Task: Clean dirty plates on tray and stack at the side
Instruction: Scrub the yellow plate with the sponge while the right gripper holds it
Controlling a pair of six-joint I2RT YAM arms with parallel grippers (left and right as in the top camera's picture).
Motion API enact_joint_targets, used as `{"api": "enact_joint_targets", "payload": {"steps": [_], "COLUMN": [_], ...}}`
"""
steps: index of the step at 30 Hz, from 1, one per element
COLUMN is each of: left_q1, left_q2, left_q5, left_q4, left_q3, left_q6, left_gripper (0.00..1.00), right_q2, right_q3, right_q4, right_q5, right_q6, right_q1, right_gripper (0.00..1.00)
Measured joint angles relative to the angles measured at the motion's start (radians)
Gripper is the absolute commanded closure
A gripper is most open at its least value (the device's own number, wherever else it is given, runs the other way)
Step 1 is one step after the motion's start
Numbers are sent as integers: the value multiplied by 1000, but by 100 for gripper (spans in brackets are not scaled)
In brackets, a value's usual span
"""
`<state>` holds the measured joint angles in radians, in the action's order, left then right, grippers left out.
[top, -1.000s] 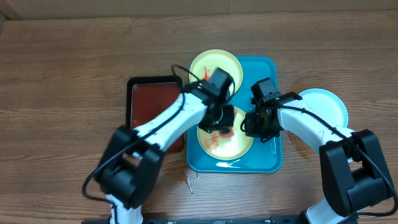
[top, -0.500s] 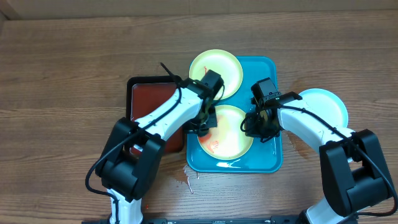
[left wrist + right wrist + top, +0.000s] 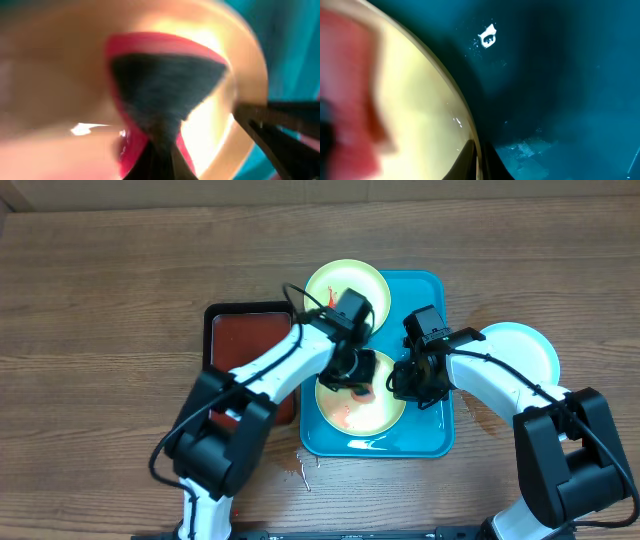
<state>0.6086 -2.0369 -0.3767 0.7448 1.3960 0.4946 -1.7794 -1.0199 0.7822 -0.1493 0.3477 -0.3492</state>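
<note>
Next, my left gripper releases the dark scrubbing pad in the near half of the black tray of red liquid (image 3: 240, 395).
A yellow-green rimmed plate (image 3: 375, 412) with red-orange smears lies in the near half of the turquoise tray (image 3: 432, 292). My left gripper (image 3: 352, 373) is shut on a dark scrubbing pad with a red edge (image 3: 165, 85) and presses it on this plate's centre (image 3: 220, 115). My right gripper (image 3: 408, 383) is shut on the plate's right rim (image 3: 470, 125). A second yellow-green plate (image 3: 345, 288) with a small red smear lies at the tray's far end. The light blue rimmed plate (image 3: 525, 350) sits on the table to the right of the tray.
A smaller black tray of red liquid (image 3: 245, 340) stands just left of the turquoise tray. Red drips mark the wood near the tray's front left corner (image 3: 303, 465) and its right side (image 3: 478, 415). The tray floor (image 3: 560, 75) is wet.
My left gripper swept the pad to the plate's left edge and has come back to its centre. The red smear looks fainter. The right gripper has held still on the rim.
</note>
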Motion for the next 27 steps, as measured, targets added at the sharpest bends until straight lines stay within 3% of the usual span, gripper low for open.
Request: {"api": "enact_joint_targets", "payload": {"steps": [5,9,16,23,27], "left_q1": [7,5,4,5,5], "left_q2": [-35,-35,-35,-35,-35], "left_q5": [-107,-86,66,370,465], "left_q4": [77,206,299,374,394], "left_q3": [5,11,40,69,102], "left_q6": [3,3,3,38,53], "left_gripper": [96,96,96,96,96], "right_q2": [0,0,0,0,0], "right_q3": [0,0,0,0,0], "right_q4": [3,3,4,5,2], "right_q5": [0,0,0,-13,-32], "right_q6": [0,0,0,5,15], "right_q1": [0,0,0,0,-7], "right_gripper": [96,96,96,96,96]}}
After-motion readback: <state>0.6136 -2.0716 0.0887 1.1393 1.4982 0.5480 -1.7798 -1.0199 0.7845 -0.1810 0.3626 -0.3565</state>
